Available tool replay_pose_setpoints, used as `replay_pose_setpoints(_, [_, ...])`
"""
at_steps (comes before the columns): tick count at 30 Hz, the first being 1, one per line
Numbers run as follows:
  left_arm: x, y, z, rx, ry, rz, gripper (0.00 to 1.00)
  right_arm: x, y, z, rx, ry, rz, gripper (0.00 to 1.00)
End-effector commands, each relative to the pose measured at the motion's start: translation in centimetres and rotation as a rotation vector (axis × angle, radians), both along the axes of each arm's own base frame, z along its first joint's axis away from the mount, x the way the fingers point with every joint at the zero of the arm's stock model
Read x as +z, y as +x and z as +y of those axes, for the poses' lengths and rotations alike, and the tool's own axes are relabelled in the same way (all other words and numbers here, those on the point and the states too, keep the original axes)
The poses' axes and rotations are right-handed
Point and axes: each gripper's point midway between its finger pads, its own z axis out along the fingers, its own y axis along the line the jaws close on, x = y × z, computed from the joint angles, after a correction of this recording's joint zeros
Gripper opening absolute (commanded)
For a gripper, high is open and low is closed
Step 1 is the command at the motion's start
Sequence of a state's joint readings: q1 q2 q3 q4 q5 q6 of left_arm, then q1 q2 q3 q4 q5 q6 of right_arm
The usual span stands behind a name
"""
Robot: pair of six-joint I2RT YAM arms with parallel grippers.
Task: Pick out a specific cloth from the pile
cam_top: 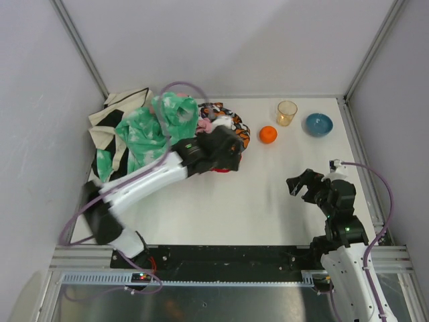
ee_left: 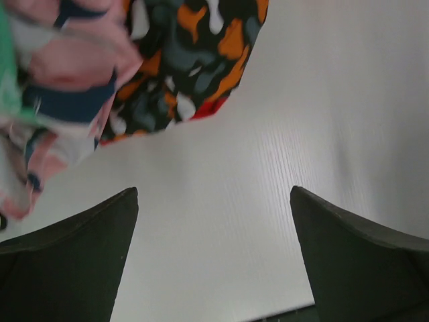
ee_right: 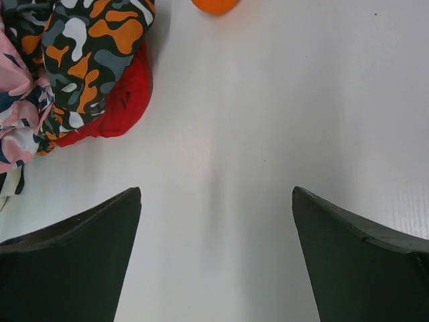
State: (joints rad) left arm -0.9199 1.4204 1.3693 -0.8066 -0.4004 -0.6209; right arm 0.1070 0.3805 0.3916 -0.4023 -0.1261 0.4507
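Note:
The robot's left gripper needs to close on the front part [cam_top: 232,130] [ee_left: 164,100] of the orange, black and white patterned cloth, because that cloth covers the red cloth.
The red cloth [ee_right: 124,100] lies at the pile's front right edge, mostly under the orange, black and white patterned cloth [ee_right: 94,47]. Only a red sliver shows in the top view [cam_top: 221,170] and in the left wrist view [ee_left: 208,107]. The pile [cam_top: 144,131] fills the back left of the table, with green-white, cream-striped and pink patterned [ee_left: 60,74] cloths. My left gripper [cam_top: 230,157] hovers over the pile's right edge, open and empty [ee_left: 214,194]. My right gripper [cam_top: 301,184] is open and empty over bare table [ee_right: 216,194], well right of the pile.
An orange ball [cam_top: 268,134], a clear yellowish cup [cam_top: 287,112] and a blue bowl [cam_top: 319,124] stand at the back right. The ball's edge shows at the top of the right wrist view [ee_right: 214,5]. Grey walls enclose the white table [cam_top: 221,208].

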Motion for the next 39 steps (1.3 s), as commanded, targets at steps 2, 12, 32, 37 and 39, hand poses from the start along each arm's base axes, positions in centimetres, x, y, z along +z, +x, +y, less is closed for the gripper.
replay_pose_setpoints(2, [-1.5, 6.8, -5.2, -0.095, 0.257, -0.099, 1.0, 2.8, 0.4, 0.5, 0.035, 0.009, -0.083, 0.99])
replay_pose_setpoints(12, [-10.5, 15.0, -7.0, -0.061, 0.373, 0.008, 0.99, 2.2, 0.1, 0.6, 0.046, -0.006, -0.058, 0.99])
replay_pose_setpoints(32, [-2.4, 17.8, 17.9, 0.517, 0.199, 0.017, 0.03, 3.3, 7.5, 12.7, 0.388, -0.03, -0.143, 0.99])
replay_pose_setpoints(37, [-3.6, 16.4, 24.6, 0.657, 0.082, 0.075, 0.03, 3.2, 13.3, 22.7, 0.555, -0.011, -0.126, 0.99])
replay_pose_setpoints(39, [-4.0, 16.1, 26.0, 0.68, 0.056, 0.087, 0.03, 3.0, 15.1, 26.6, 0.622, 0.01, -0.116, 0.99])
